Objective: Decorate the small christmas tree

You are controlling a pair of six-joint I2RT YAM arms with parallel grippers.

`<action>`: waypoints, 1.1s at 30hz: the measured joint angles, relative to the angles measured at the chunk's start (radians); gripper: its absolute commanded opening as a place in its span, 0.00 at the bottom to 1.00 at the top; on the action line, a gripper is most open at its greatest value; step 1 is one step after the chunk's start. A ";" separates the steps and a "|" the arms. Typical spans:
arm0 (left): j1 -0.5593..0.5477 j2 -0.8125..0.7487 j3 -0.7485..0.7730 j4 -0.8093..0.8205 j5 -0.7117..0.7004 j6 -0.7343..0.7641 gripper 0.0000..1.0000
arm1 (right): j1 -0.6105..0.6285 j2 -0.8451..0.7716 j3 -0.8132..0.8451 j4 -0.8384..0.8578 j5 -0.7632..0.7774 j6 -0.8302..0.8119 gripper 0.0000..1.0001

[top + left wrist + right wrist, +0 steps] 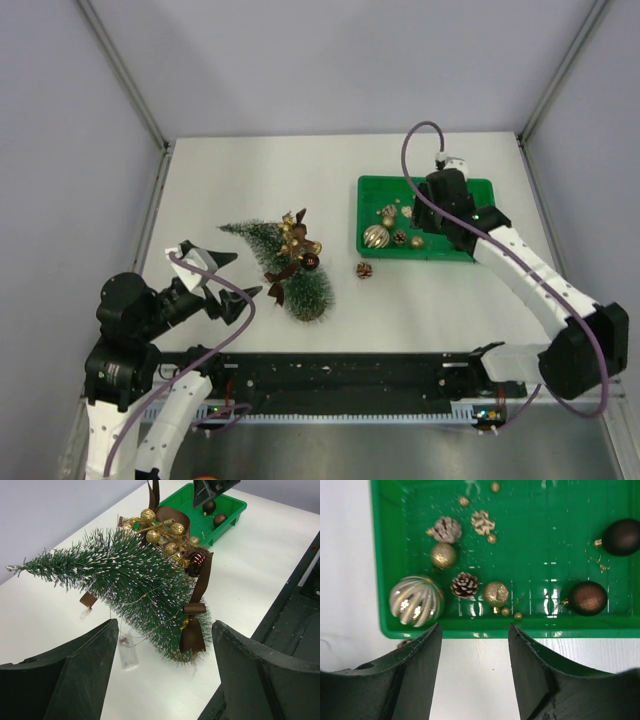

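The small brown pinecone (399, 238) (465, 585) is beside the ribbed silver-gold bauble in the green tray. My right gripper will close around the pinecone's middle next.
The small christmas tree (285, 265) lies on its side on the white table, tip to the far left and base to the near right. Gold berries and brown ribbon bows (296, 244) sit on it. In the left wrist view the tree (125, 580) lies just ahead of my left gripper (165, 630), which is open and empty; it also shows in the top view (226, 276). My right gripper (474, 630) is open and empty, over the near rim of the green tray (545, 630); in the top view it (432, 215) hangs above the tray (375, 190).
The tray holds a ribbed silver-gold bauble (416, 601), a pinecone (465, 585), gold balls (496, 593) and two brown baubles (588, 598). One small brown ornament (364, 270) lies on the table beside the tray. A clear tag (129, 655) lies by the tree. A black rail (340, 375) runs along the near edge.
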 measured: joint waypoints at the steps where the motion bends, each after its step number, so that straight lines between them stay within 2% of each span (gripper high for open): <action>1: 0.000 0.000 0.000 -0.003 0.000 0.002 0.80 | -0.010 0.031 -0.019 0.006 -0.004 -0.002 0.54; 12: 0.000 -0.008 -0.100 -0.006 -0.023 0.001 0.80 | -0.032 0.358 -0.046 0.169 -0.067 -0.036 0.62; 21: 0.000 -0.018 -0.119 -0.006 -0.031 -0.003 0.80 | -0.035 0.501 -0.001 0.235 -0.082 -0.060 0.62; 30: 0.000 -0.023 -0.131 -0.006 -0.034 -0.023 0.80 | -0.040 0.565 0.004 0.272 -0.076 -0.061 0.44; 33: 0.000 -0.025 -0.132 -0.006 -0.034 -0.026 0.80 | -0.040 0.572 0.004 0.274 -0.072 -0.064 0.33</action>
